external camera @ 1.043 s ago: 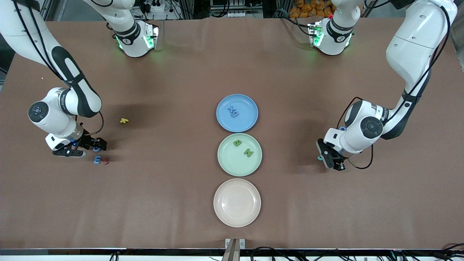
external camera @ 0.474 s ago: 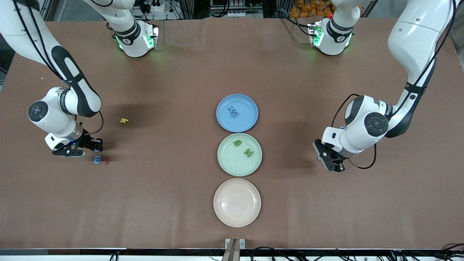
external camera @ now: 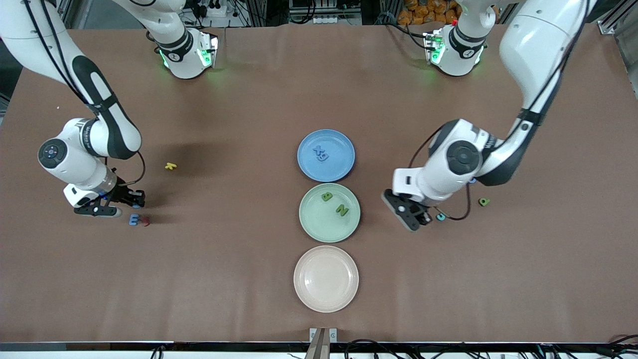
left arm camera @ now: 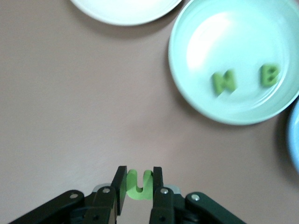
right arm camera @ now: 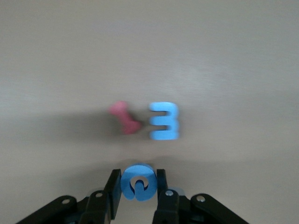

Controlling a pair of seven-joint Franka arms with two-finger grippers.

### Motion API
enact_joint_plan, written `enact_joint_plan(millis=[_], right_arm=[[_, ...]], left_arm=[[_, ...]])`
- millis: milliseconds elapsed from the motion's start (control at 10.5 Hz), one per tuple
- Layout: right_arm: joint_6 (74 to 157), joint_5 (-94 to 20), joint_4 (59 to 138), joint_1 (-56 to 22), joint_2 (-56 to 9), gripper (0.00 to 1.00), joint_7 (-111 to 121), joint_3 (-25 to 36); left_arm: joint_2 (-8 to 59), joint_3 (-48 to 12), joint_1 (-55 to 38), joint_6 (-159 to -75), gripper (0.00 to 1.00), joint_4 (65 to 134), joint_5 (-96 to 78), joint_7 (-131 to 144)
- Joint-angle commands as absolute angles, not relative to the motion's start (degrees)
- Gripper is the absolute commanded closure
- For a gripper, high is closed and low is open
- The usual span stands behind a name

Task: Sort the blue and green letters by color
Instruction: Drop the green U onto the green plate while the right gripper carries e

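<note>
Next, my right gripper lets go of the round blue letter on the blue plate's letter (external camera: 323, 158) nearest the green plate.
My left gripper (external camera: 411, 218) is shut on an olive green letter U (left arm camera: 138, 187) over bare table beside the green plate (external camera: 319, 224), toward the left arm's end. That plate holds green letters B (external camera: 327, 196) and N (external camera: 342, 210). The blue plate (external camera: 340, 167) holds blue letters (external camera: 321, 153). My right gripper (external camera: 132, 199) is shut on a round blue letter (right arm camera: 138, 183), low over the table by a blue letter E (external camera: 133, 219). Another green letter (external camera: 483, 201) lies toward the left arm's end.
A dark red piece (external camera: 145, 221) lies beside the blue E. A yellow letter (external camera: 171, 166) lies farther from the camera. An empty white plate (external camera: 326, 294) sits nearest the camera. A small teal piece (external camera: 440, 217) lies by my left gripper.
My left arm has swung toward the green plate with the green U, uncovering a green letter and a teal piece on the table. My right gripper has barely moved.
</note>
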State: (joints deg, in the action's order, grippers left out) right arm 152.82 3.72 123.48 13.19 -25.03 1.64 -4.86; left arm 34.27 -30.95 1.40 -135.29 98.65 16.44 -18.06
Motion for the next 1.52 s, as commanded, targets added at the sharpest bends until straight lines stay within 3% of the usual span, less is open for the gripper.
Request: enact_joint_plan(millis=[0,474,664,759,853,1138,1422], right_arm=[[151.1,3.9,124.4,4.7,-22.0,0.9,-12.4,-4.8],[150.6,3.9,122.2,-13.3,-21.8,0.89,-36.4,-4.8],[150.6,3.9,121.2,-20.0,-22.1,0.89,-42.7,-4.9],[150.6,3.9,120.5,-23.5,-22.2,0.89,-46.1,-4.9],[150.6,3.9,120.0,-26.9,-22.3,0.89,-49.3,-4.9],[150.6,3.9,118.4,-35.2,-23.0,0.89,-57.3,-5.4],[150.6,3.8,113.8,-42.0,-26.1,0.89,-61.3,-5.6]], left_arm=[[38.1,-30.1,-5.7,-134.0,0.97,94.1,15.6,-3.8],[44.5,-23.3,-19.8,-134.2,0.92,86.2,15.2,15.0],[46.1,-22.3,-21.5,-134.2,0.79,84.8,15.2,16.9],[46.1,-22.3,-21.4,-134.2,0.34,84.8,15.3,16.7],[46.0,-22.3,-21.3,-134.2,0.0,85.0,15.5,16.1],[43.9,-22.3,-19.3,-133.9,0.0,85.5,15.9,16.6],[37.7,-22.8,-14.3,-125.3,0.0,88.4,15.9,12.4]])
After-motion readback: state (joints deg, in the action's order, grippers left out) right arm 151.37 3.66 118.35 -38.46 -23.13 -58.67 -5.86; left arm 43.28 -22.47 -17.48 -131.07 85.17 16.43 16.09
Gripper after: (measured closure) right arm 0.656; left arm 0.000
